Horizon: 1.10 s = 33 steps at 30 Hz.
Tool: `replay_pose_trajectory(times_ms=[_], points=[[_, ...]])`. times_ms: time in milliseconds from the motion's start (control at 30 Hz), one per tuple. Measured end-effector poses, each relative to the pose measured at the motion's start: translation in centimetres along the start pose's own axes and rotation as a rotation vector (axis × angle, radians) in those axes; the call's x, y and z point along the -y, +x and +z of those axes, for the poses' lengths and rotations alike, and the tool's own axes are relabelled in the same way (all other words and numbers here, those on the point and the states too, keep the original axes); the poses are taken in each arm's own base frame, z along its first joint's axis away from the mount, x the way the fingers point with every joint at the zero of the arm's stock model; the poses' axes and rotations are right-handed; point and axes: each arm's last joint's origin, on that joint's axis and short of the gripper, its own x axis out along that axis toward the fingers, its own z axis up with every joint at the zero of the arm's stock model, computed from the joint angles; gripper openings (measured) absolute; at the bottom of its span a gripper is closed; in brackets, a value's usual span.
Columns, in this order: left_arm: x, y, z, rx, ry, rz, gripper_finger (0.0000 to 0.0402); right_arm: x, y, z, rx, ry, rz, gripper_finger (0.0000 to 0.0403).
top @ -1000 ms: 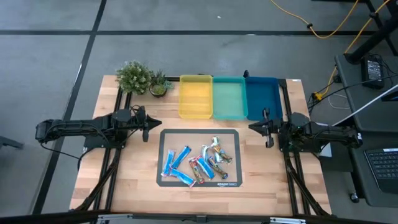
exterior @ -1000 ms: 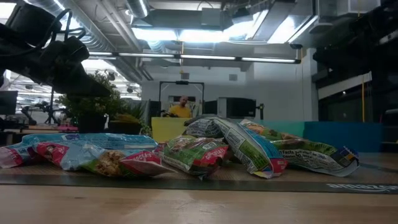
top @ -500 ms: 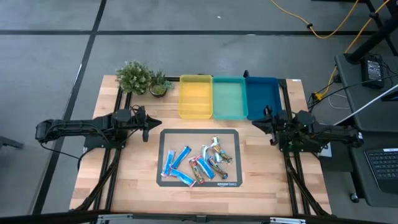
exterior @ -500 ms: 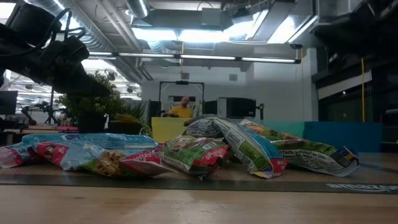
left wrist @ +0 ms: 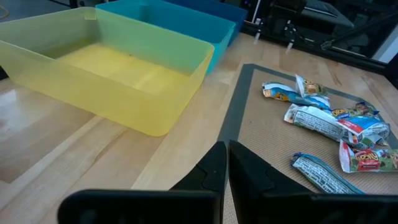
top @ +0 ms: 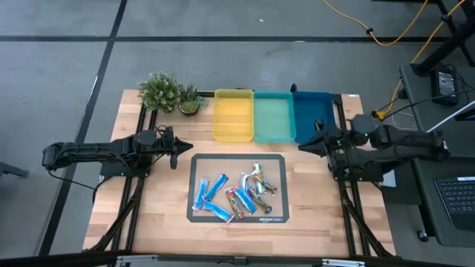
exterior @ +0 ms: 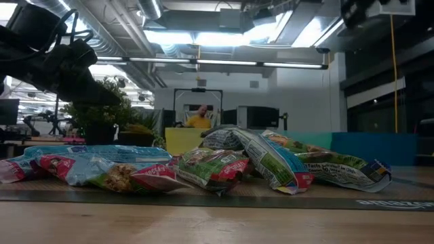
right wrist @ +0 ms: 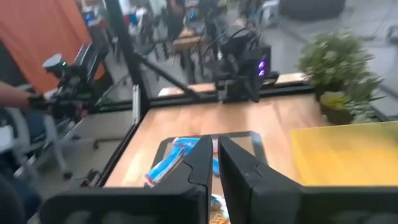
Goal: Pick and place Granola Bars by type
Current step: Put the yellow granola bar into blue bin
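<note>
The robot's right gripper should next move to the middle of the brown granola bar (top: 265,182) closest to the teal tray, crossing a silver-white one, and close there.
Several granola bars (top: 236,191), bright blue, red and blue, and silver-white with brown, lie in a loose heap on the brown mat (top: 199,159). They also show in the low view (exterior: 203,166) and in the left wrist view (left wrist: 329,121). My left gripper (top: 175,156) is shut and hovers beside the mat's left far corner, holding nothing; its shut fingers show in the left wrist view (left wrist: 225,158). My right gripper (top: 304,147) is slightly open and empty, raised over the table between the blue tray and the mat's right far corner, pointing toward the table's left (right wrist: 214,152).
Three trays stand side by side along the far edge: yellow (top: 233,132), teal (top: 274,133), blue (top: 315,133). Two potted plants (top: 159,90) (top: 190,104) stand at the far left. Bare wood lies to the left, right and near side of the mat.
My right arm has lifted up and swung toward the far edge and the blue tray, its wrist turning so the gripper now points toward the table's left; it still shows in the low view's upper right. The bars have stayed put.
</note>
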Motion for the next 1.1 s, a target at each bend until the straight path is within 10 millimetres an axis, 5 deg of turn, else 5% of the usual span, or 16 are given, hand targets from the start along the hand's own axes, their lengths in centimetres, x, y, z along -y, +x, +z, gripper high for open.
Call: replay_pose_trajectory(times_ms=[233,400,600,1100], points=[[0.0,0.0,0.0,-0.001,0.0,0.0,0.0011,-0.6,3.3,3.7,-0.056,-0.092,0.096,0.003],[0.0,0.0,0.0,-0.001,0.0,0.0,0.0012,-0.2,5.4,3.5,-0.125,-0.074,0.095,0.003],[0.0,0.0,0.0,-0.001,0.0,0.001,0.0011,0.4,8.0,2.0,-0.239,0.0,0.08,0.0045],[0.0,0.0,0.0,-0.001,0.0,0.0,0.0011,1.8,14.3,-5.1,-0.68,0.215,-0.034,0.0225]])
